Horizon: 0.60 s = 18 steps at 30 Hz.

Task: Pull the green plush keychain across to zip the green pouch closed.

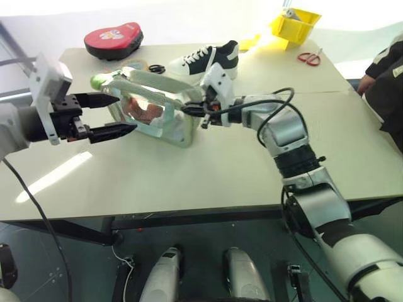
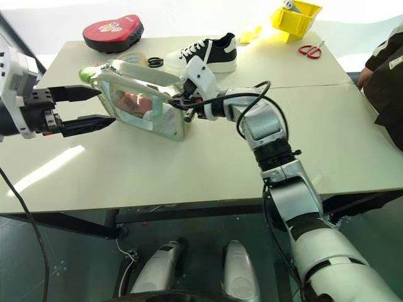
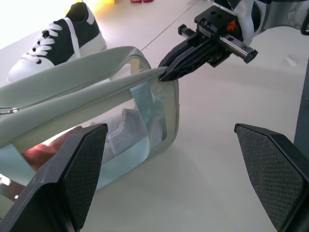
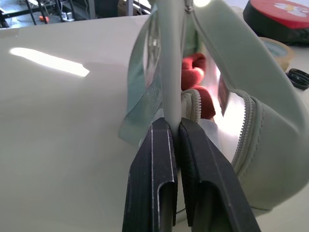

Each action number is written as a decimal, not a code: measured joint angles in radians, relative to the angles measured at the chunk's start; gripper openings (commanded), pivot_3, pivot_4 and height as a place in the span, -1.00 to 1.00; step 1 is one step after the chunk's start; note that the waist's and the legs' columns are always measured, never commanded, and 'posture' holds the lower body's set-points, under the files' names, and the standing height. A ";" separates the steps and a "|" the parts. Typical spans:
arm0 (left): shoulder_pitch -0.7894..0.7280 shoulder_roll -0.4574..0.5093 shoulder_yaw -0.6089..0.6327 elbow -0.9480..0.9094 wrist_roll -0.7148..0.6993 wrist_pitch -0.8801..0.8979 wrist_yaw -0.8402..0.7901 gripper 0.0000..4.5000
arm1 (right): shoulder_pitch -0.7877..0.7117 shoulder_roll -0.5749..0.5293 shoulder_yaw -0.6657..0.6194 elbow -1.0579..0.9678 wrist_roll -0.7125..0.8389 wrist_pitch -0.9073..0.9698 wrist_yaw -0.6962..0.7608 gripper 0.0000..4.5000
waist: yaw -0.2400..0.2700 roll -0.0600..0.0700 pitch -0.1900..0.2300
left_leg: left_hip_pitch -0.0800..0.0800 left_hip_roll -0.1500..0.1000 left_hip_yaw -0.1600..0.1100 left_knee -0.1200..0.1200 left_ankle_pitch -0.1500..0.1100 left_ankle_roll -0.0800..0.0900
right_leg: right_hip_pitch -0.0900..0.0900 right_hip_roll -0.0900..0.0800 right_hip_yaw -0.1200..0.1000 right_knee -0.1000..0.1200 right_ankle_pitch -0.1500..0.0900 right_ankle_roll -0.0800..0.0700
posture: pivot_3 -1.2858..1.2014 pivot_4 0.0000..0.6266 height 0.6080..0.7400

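My right gripper will swing the green pouch square and then regrip its rim (image 1: pixel 178 100), because the pouch stands slanted with its keychain end beyond my left gripper's fingers.
The green pouch (image 1: pixel 154 110) stands on the table with red things showing through its clear side. Its zipper top gapes open. The green plush keychain (image 1: pixel 97 80) sits at the pouch's left end. My right gripper (image 1: pixel 192 111) is shut on the pale fabric edge at the pouch's right end; the right wrist view has both fingers (image 4: pixel 154 159) pressed flat on that edge. My left gripper (image 1: pixel 126 113) is open at the pouch's left end, just below the keychain, its fingers (image 3: pixel 82 164) spread wide. Whether they touch the pouch I cannot tell.
A black and white sneaker (image 1: pixel 208 60), a tape roll (image 1: pixel 135 65) and a red padded case (image 1: pixel 114 39) lie behind the pouch. A yellow bin (image 1: pixel 295 25) and red scissors (image 1: pixel 308 58) are far right. A person (image 1: pixel 384 88) stands at the table's right edge.
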<state>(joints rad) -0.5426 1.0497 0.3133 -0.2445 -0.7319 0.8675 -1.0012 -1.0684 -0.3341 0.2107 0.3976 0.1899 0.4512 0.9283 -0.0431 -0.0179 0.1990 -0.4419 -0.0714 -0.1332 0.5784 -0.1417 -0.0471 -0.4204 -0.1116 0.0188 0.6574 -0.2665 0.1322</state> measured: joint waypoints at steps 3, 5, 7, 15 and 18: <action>-0.005 0.001 -0.002 0.013 -0.001 0.000 0.001 1.00 | -0.001 -0.096 0.005 0.005 -0.025 -0.056 0.072 -0.99 | 0.000 0.000 0.000 | 0.000 0.000 0.000 0.000 0.000 0.000 | 0.000 0.000 0.000 0.000 0.000 0.000 | 0.03 -0.52 1.00; -0.013 0.002 -0.003 0.026 -0.001 0.000 0.000 1.00 | -0.017 -0.169 0.006 0.039 -0.045 -0.111 0.121 -0.99 | 0.000 0.000 0.000 | 0.000 0.000 0.000 0.000 0.000 0.000 | 0.000 0.000 0.000 0.000 0.000 0.000 | 0.03 -0.52 1.00; -0.011 0.003 -0.008 0.032 0.001 -0.003 -0.007 1.00 | -0.044 -0.235 0.006 0.087 -0.067 -0.171 0.166 -0.99 | -0.002 0.000 0.000 | 0.000 0.000 0.001 0.000 0.000 0.000 | 0.000 0.000 0.000 0.000 0.000 0.000 | 0.03 -0.52 1.00; -0.032 0.003 -0.032 0.060 0.008 -0.025 -0.024 1.00 | -0.077 -0.286 0.004 0.229 -0.117 -0.271 0.229 -0.99 | -0.015 0.000 0.000 | 0.000 0.000 0.001 -0.001 0.000 0.000 | 0.000 0.000 0.000 0.000 0.000 0.000 | 0.03 -0.52 1.00; -0.044 0.003 -0.056 0.074 0.016 -0.031 -0.036 1.00 | -0.074 -0.298 0.002 0.219 -0.115 -0.253 0.266 -0.99 | -0.014 0.000 0.000 | 0.000 0.000 0.001 0.000 0.000 0.000 | 0.000 0.000 0.000 0.000 0.000 0.000 | 0.03 -0.52 1.00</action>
<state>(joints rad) -0.5864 1.0524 0.2573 -0.1706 -0.7156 0.8363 -1.0369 -1.1428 -0.6319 0.2128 0.6162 0.0751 0.1978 1.1945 -0.0571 -0.0179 0.1991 -0.4417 -0.0710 -0.1324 0.5779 -0.1417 -0.0471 -0.4204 -0.1117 0.0189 0.6570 -0.2666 0.1322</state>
